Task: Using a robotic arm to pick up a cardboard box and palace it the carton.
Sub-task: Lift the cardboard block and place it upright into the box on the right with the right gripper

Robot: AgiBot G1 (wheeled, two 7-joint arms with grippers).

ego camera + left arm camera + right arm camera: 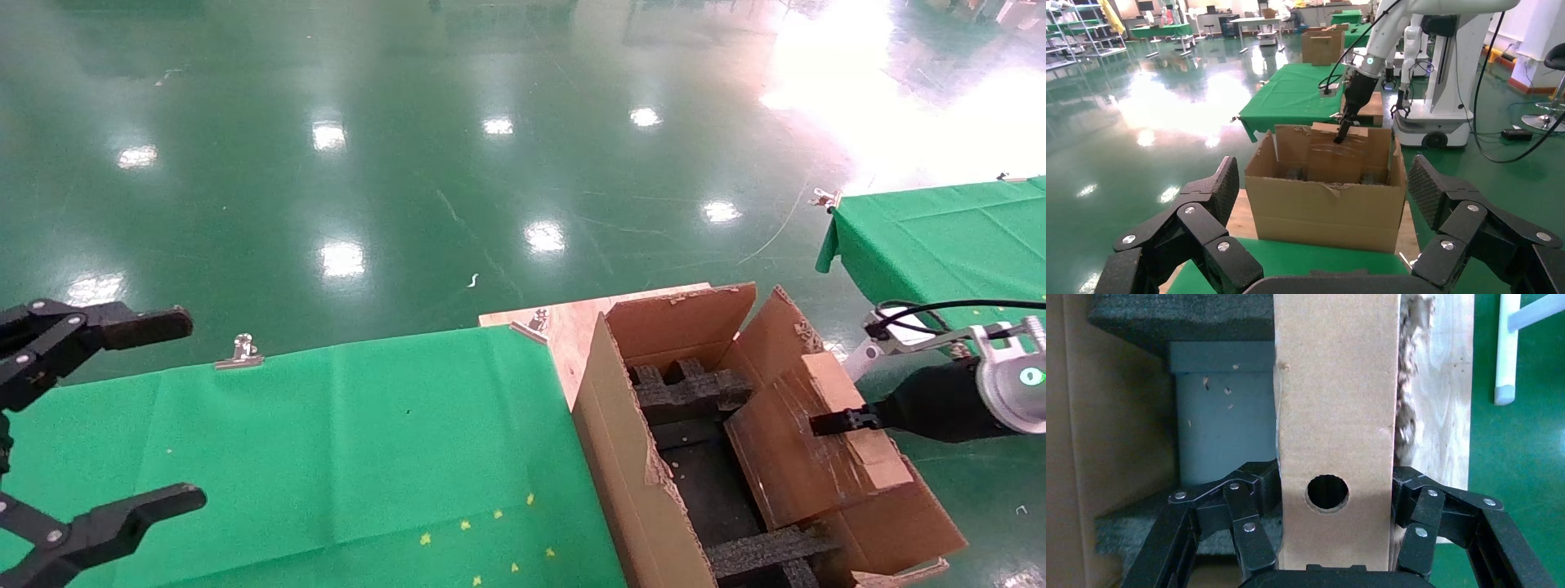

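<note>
The cardboard box, still tilted over the carton, will go down from my right gripper against the carton's inside farthest from the green-clothed table (781, 465) (1320, 438).
My right gripper (833, 423) is shut on the cardboard box (805, 457), a flat brown box that hangs tilted over the right half of the carton (613, 457). In the right wrist view the jaws (1333, 496) press both sides of the cardboard box (1337, 416), just at its round hole (1327, 493). Black foam inserts (690, 388) line the carton's inside under the box. The left wrist view shows the carton (1324, 211) from the side, with the box (1340, 156) and the white right arm (1358, 92) above it. My left gripper (184, 408) stays open and empty at the far left.
The carton stands on a wooden board (572, 322) at the right end of the green-clothed table (327, 441). A metal clip (243, 351) holds the cloth's far edge. A second green table (940, 237) lies to the right, and glossy green floor spreads beyond.
</note>
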